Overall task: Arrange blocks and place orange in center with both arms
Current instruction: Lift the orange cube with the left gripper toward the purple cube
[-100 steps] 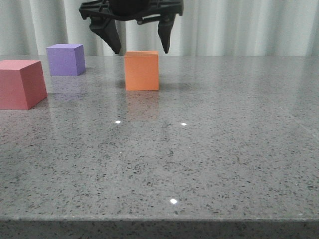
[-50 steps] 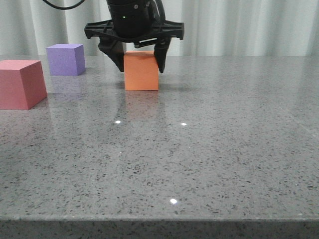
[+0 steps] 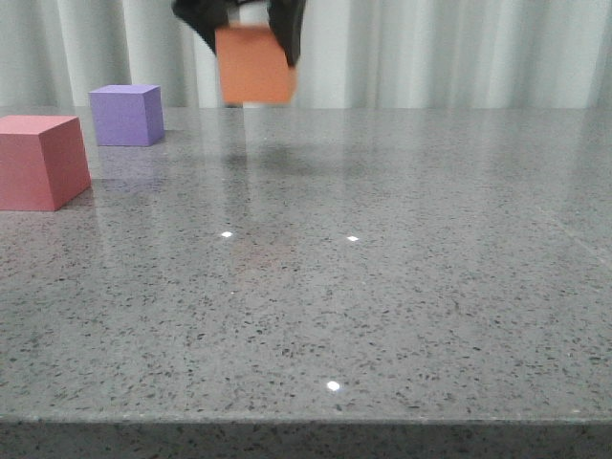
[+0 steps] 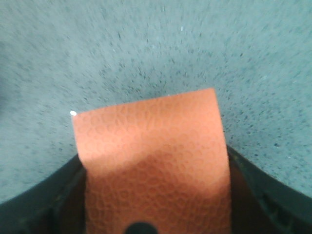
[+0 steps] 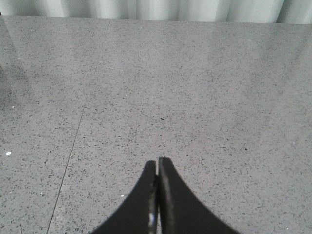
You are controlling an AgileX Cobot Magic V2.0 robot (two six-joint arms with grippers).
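My left gripper needs to let go of the orange cube on the table (image 3: 96, 157) between the purple cube and the red-pink cube.
My left gripper (image 3: 251, 24) is shut on the orange cube (image 3: 254, 65) and holds it in the air above the far part of the table, slightly tilted. In the left wrist view the orange cube (image 4: 153, 165) fills the space between the dark fingers (image 4: 251, 187). The purple cube (image 3: 126, 114) stands at the far left of the table. The red-pink cube (image 3: 40, 161) stands nearer, at the left edge of the view. My right gripper (image 5: 158, 168) is shut and empty over bare table; it does not show in the front view.
The grey speckled table (image 3: 382, 268) reaches to a front edge at the bottom of the front view. Pale curtains (image 3: 459, 48) hang behind the table. A thin seam line (image 5: 68, 161) runs across the tabletop in the right wrist view.
My left gripper came down over the orange cube, closed on it and lifted it off the table. The purple and red-pink cubes have not moved.
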